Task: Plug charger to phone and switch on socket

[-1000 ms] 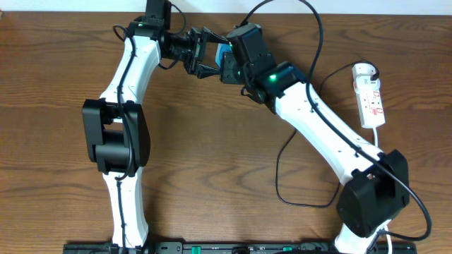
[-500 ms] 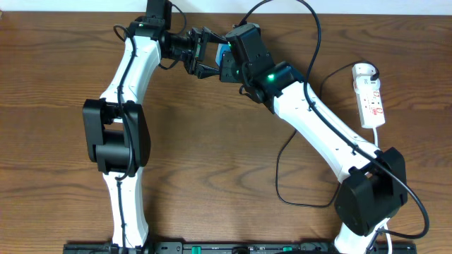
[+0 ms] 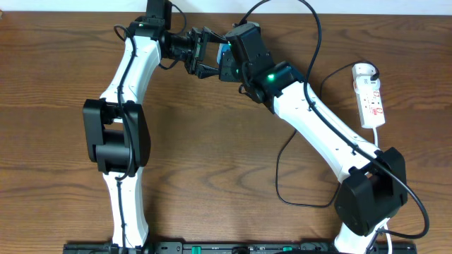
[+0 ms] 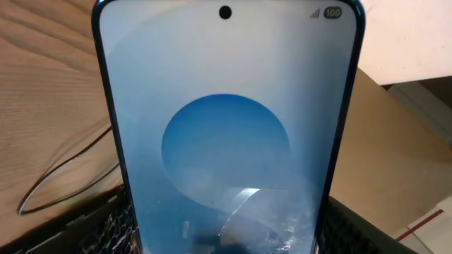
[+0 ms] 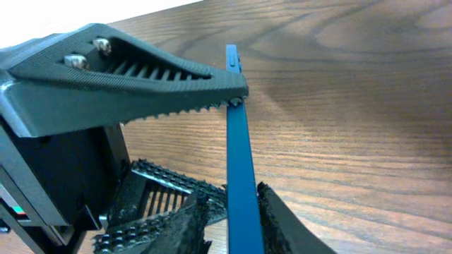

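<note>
My left gripper will open its fingers, as the phone's wide screen spans them, and my right gripper will turn the phone so it can be pinched across its thin edge (image 4: 111, 106).
The phone (image 4: 226, 141) is held up above the table at the back, its blue screen filling the left wrist view. My left gripper (image 3: 205, 55) is shut on the phone's two long edges, a finger (image 4: 106, 226) against each side. My right gripper (image 5: 229, 212) straddles the phone's (image 5: 236, 162) thin blue edge: one finger touches it and a narrow gap shows at the other. The charger's thin black cable (image 3: 320, 42) arcs over the back of the table; its connector tip is hidden. The white socket (image 3: 369, 95) lies at the far right.
A loop of black cable (image 3: 278, 173) lies on the wooden table (image 3: 212, 155) under my right arm, and part of it shows beside the phone (image 4: 67, 173). Both arm bases stand at the front edge.
My right gripper's jaws have narrowed around the phone's edge. Both arms and the phone have stayed almost where they were.
</note>
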Controlling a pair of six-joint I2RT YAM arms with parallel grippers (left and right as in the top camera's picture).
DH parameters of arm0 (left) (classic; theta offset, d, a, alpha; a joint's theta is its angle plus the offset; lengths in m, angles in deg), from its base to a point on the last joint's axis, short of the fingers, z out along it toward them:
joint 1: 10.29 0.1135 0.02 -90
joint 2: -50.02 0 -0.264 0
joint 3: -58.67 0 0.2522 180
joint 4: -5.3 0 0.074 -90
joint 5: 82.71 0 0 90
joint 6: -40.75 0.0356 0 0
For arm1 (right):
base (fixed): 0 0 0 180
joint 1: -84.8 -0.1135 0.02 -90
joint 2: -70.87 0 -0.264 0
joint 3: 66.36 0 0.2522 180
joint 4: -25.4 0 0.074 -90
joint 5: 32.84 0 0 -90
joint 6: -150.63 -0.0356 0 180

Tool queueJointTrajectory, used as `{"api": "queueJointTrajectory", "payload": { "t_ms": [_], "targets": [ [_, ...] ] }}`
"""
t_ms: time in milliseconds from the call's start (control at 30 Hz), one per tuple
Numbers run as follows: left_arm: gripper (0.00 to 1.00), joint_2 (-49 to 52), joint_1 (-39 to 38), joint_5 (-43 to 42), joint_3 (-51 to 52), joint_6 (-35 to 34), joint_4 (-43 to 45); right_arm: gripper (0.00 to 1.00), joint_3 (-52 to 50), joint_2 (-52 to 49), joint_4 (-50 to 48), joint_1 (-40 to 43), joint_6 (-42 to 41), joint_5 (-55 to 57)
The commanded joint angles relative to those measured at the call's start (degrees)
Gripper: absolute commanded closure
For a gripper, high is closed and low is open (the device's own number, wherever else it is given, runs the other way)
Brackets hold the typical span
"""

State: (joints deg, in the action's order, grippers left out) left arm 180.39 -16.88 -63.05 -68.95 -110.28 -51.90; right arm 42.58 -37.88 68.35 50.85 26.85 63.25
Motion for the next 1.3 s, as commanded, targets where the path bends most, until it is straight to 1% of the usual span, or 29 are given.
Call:
{"api": "queueJointTrajectory", "payload": {
  "t_ms": [0, 167, 533, 833, 1033, 1067, 1167, 1267],
  "targets": [
    [0.29, -1.6, -0.1, -3.0, -0.3, 1.2, 0.1, 0.82, 0.8, -0.1, -0.3, -0.3, -0.1, 0.9],
    [0.29, -1.6, -0.1, -2.9, -0.3, 1.2, 0.1, 0.83, 0.8, -0.1, -0.2, -0.3, -0.1, 0.9],
    [0.28, -1.6, -0.1, -2.9, -0.3, 1.2, 0.1, 0.99, 0.8, -0.1, -0.2, -0.3, 0.0, 0.9],
    [0.28, -1.6, -0.1, -2.5, -0.3, 1.2, 0.1, 0.99, 0.8, -0.1, -0.3, -0.2, -0.1, 1.0],
    [0.27, -1.6, -0.1, -2.3, -0.3, 1.1, 1.1, 0.99, 0.8, 0.5, -0.3, 0.7, -4.2, 4.6],
    [0.02, -1.6, -0.1, -2.3, -0.3, 1.1, 1.7, 0.99, 0.8, 0.9, -0.5, 1.0, -4.5, 4.8],
    [0.02, -1.6, -0.1, -2.2, -0.3, 1.1, 3.9, 0.99, 0.8, 2.1, -0.6, 2.3, -6.6, 4.8],
    [0.02, -1.6, -0.1, -2.0, -0.3, 0.0, 6.2, 0.99, 0.8, 3.3, -0.7, 3.1, -6.7, 4.7]
  ]
}}
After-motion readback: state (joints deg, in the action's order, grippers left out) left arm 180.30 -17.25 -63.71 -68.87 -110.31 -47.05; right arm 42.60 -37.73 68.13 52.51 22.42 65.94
